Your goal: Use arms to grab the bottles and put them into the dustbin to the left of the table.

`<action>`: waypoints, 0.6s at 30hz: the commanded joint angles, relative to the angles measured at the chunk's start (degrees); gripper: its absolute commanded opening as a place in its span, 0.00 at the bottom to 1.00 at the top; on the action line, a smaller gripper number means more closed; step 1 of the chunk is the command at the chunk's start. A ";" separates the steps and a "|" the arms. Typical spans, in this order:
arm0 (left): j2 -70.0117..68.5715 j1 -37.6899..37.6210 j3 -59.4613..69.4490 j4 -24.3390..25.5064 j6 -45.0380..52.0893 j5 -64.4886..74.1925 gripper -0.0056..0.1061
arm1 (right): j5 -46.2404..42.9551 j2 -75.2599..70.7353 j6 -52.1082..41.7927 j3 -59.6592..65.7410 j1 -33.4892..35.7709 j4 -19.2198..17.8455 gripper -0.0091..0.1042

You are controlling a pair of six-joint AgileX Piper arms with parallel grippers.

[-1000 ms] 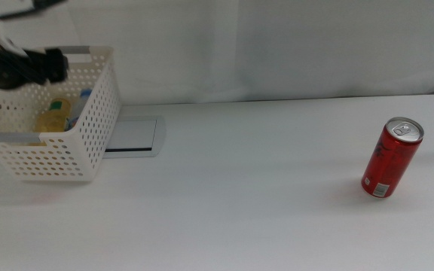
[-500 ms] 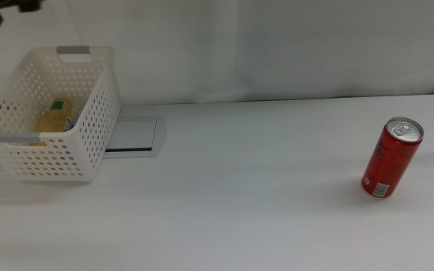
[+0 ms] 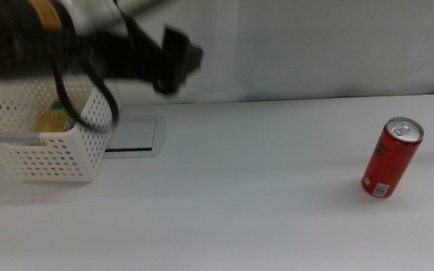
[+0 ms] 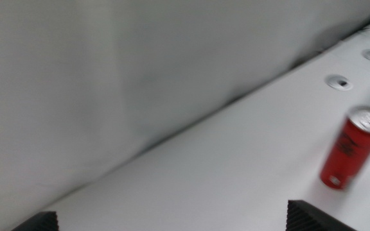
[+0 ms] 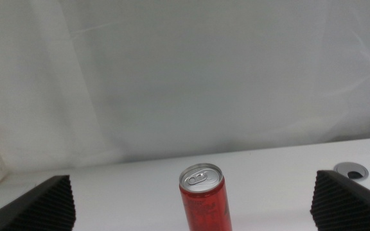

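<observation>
My right gripper will close around the middle of the body [image 3: 389, 162] [image 5: 209, 222] of the red can, keeping well below the silver top of the can.
A slim red can [image 3: 392, 158] stands upright on the white table [image 3: 247, 211] at the right. The white perforated basket [image 3: 21, 154] sits at the far left and holds a yellow-juice bottle [image 3: 52, 120]. My left gripper [image 3: 175, 60], blurred by motion, hangs high just right of the basket; its jaws are open and empty. The left wrist view looks across the table to the red can [image 4: 354, 156]. In the right wrist view my right gripper [image 5: 191, 192] is open, with the red can [image 5: 204, 200] standing apart, in line with the gap between the jaws.
A flat grey-white tray [image 3: 132, 136] lies just right of the basket. Round holes [image 4: 338, 81] are set in the table near the can, one of them seen as a round hole [image 5: 351, 170] beside the right gripper. A white curtain backs the table.
The left arm left the basket, rose out of the middle view, and now sweeps back in, moving right past the basket. The can has not moved.
</observation>
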 commanded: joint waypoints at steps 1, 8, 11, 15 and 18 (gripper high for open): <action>-3.11 -2.28 5.32 -0.30 0.49 -4.75 0.88 | 4.35 3.60 -0.34 -3.89 0.23 -0.88 0.99; -14.62 -4.61 22.56 -0.76 0.40 -13.29 0.85 | 13.39 16.83 0.11 -10.70 0.23 0.82 0.99; -17.65 -4.61 26.78 -0.76 0.40 -13.69 0.85 | 11.29 21.93 0.01 -10.70 0.23 0.54 0.99; -19.87 -4.61 30.85 -0.76 0.40 -14.37 0.85 | 7.25 29.14 0.01 -10.70 0.23 0.01 0.99; -19.97 -4.61 32.08 -0.76 0.40 -14.74 0.85 | 5.48 34.48 -0.64 -10.36 0.23 -0.75 0.99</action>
